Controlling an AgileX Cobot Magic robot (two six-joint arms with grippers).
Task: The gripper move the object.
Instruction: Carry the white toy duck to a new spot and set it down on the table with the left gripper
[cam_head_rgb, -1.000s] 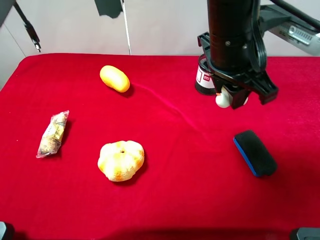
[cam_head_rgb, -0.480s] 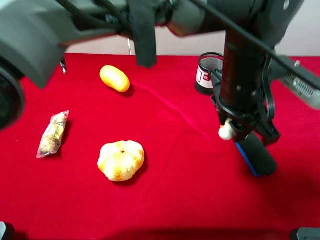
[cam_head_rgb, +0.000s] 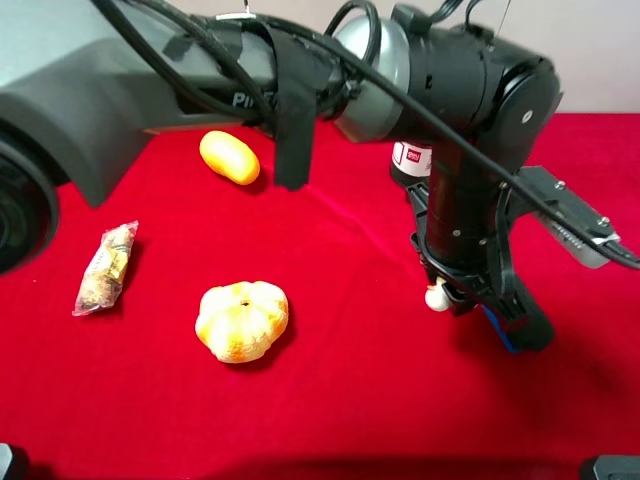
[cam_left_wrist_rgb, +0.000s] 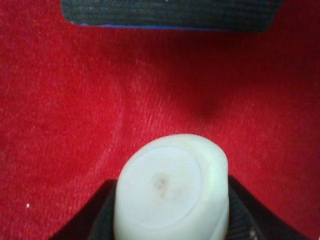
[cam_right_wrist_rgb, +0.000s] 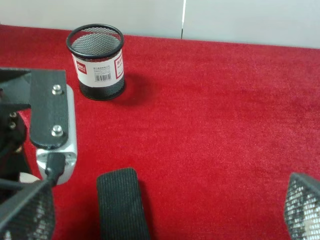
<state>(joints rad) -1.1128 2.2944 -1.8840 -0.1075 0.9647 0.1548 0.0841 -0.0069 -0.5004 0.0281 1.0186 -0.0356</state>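
I need to let go of the white piece, now hanging low over the red cloth, with my left gripper on the red cloth, on the pumpkin side of the black-and-blue eraser (cam_head_rgb: 441, 327) (cam_left_wrist_rgb: 150, 129).
The object (cam_head_rgb: 436, 297) is a small glossy white toy duck with an orange beak, pinched in my left gripper (cam_head_rgb: 448, 299), which is shut on it. The thick grey left arm reaches across from the left and hangs the piece low over the red cloth, just left of a black-and-blue eraser (cam_head_rgb: 527, 323). In the left wrist view the object (cam_left_wrist_rgb: 172, 192) fills the lower middle between the black fingers (cam_left_wrist_rgb: 102, 220), with the eraser (cam_left_wrist_rgb: 170, 12) beyond it. My right gripper (cam_right_wrist_rgb: 165, 220) stands open, its mesh-patterned fingertips (cam_right_wrist_rgb: 25, 215) far apart over the cloth.
A black mesh pen cup (cam_right_wrist_rgb: 97, 62) stands at the back right, mostly hidden behind the arm in the high view. A yellow oval fruit (cam_head_rgb: 229, 157), an orange-white pumpkin (cam_head_rgb: 241, 320) and a snack packet (cam_head_rgb: 105, 268) lie on the left half.
The left arm has carried the object from beside the pen cup toward the front and down, ending low next to the eraser. The other items have not moved.
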